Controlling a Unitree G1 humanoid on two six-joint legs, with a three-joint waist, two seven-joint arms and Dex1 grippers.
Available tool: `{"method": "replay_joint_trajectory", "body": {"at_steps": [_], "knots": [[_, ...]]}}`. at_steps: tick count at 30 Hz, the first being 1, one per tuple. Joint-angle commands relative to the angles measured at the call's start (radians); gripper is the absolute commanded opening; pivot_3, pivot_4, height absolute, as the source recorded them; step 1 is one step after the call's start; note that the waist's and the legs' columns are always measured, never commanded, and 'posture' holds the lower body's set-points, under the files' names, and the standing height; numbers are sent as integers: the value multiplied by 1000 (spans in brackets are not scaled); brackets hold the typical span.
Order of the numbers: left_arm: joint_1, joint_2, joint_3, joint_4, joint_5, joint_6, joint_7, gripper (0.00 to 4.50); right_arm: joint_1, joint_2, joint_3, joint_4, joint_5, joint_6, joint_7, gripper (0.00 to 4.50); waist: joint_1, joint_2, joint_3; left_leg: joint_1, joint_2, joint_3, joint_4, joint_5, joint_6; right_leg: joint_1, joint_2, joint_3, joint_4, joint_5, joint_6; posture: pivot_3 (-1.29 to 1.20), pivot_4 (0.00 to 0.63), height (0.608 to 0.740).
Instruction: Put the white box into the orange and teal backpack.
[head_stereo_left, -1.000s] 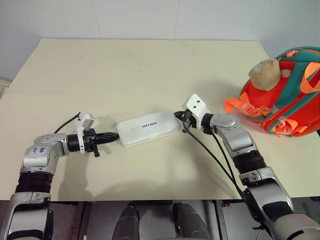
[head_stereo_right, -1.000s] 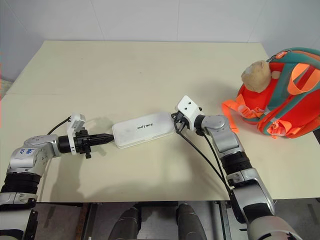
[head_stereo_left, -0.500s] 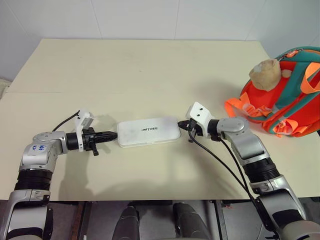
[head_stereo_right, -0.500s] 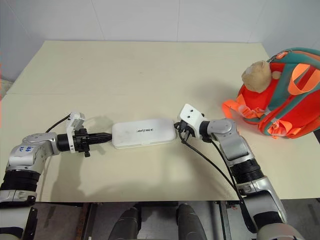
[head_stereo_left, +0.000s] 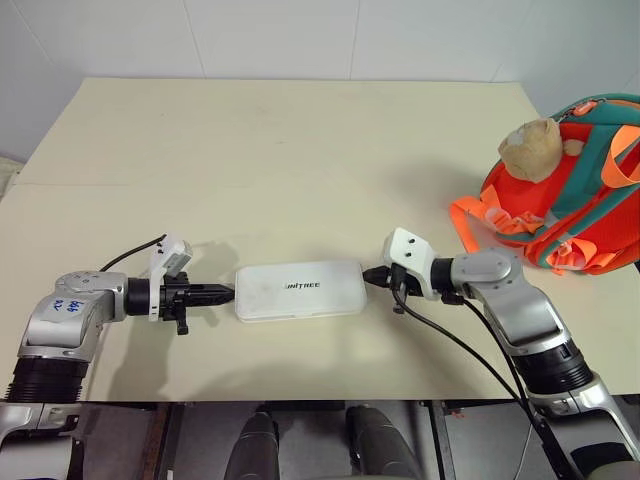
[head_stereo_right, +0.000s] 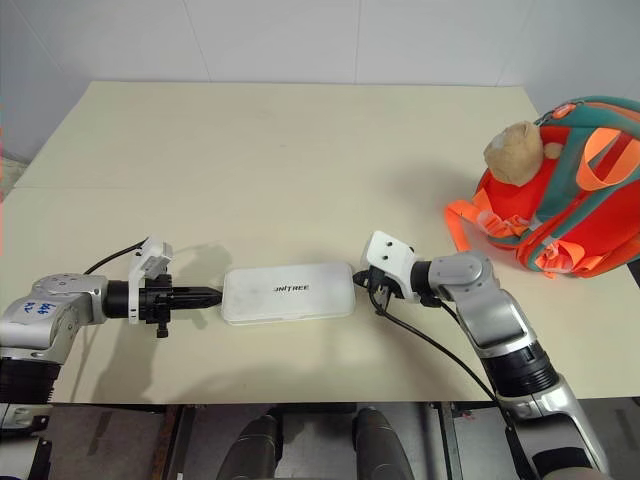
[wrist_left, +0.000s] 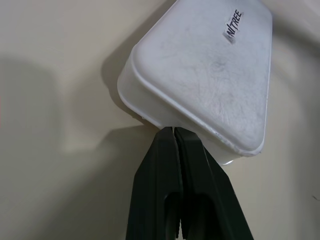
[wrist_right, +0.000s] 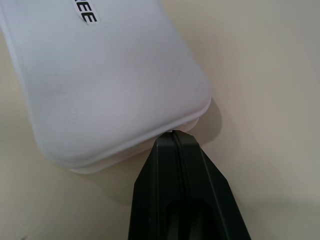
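My left gripper is pressing shut fingers against the left end of the white box, so it should back away, open and grab that end (head_stereo_left: 250, 290) from above and below.
The white box (head_stereo_left: 299, 291) lies flat on the cream table (head_stereo_left: 300, 150), lid up, its dark lettering readable. My left gripper (head_stereo_left: 228, 292) is shut, its tips touching the box's left end (wrist_left: 150, 107). My right gripper (head_stereo_left: 370, 275) is shut too, its tips pressed to the box's right end (wrist_right: 165, 115). The box sits squeezed between the two closed grippers. The orange and teal backpack (head_stereo_left: 580, 200) stands at the table's right edge, well away from both grippers, with a tan plush bear (head_stereo_left: 528, 148) on its front.
Orange webbing straps (head_stereo_left: 478, 215) trail from the backpack onto the table towards my right arm. A black cable (head_stereo_left: 460, 345) hangs under the right forearm. The table's front edge (head_stereo_left: 300, 398) lies close below the box.
Both grippers and the box have come back towards the table's front edge. The box, tilted a second ago, now lies square to that edge. Both grippers stayed shut.
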Motion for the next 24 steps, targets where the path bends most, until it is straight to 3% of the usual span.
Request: {"method": "replay_joint_trajectory", "body": {"at_steps": [1,16,24], "knots": [[-2,-18,-14,-63,-38,-13,-27,60,16,25,61,-124,80,18,49,0,0,0,0,0,0,0,0,0,0,0,0,0,0,0,0,0,150,740],[-5,-7,-24,-29,-11,-45,-38,60,28,-4,48,-101,50,-2,41,0,1,0,0,0,0,0,0,0,0,0,0,0,-1,0,0,0,150,740],[-22,34,8,47,22,-99,-31,60,11,-77,8,-17,31,-63,47,0,1,0,0,0,0,0,0,0,0,0,0,0,-1,0,-1,0,150,740]]}}
